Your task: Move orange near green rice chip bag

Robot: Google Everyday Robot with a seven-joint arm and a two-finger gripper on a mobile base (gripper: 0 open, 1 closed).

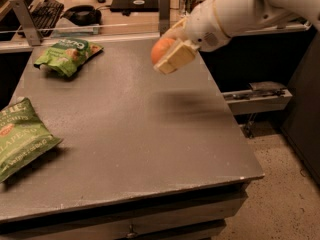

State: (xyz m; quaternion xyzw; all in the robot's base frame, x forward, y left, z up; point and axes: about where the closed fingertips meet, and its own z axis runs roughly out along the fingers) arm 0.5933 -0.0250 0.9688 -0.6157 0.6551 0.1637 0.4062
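Observation:
I will release the orange on the grey table (93, 59), against the inner side of the green rice chip bag.
The orange (161, 49) is held in my gripper (169, 54), above the far right part of the grey table (130, 124). The gripper's cream fingers (176, 59) are shut on the fruit, which hangs clear of the tabletop. The green rice chip bag (66, 56) lies flat at the table's far left, well to the left of the gripper. My white arm (240, 11) reaches in from the upper right.
A larger dark-green jalapeno bag (21, 137) lies at the table's left edge. Behind the table runs a rail with a metal post (164, 5). A keyboard (42, 11), headphones (82, 16) and a laptop (135, 3) sit on the desk beyond. A metal rail (257, 98) juts out at right.

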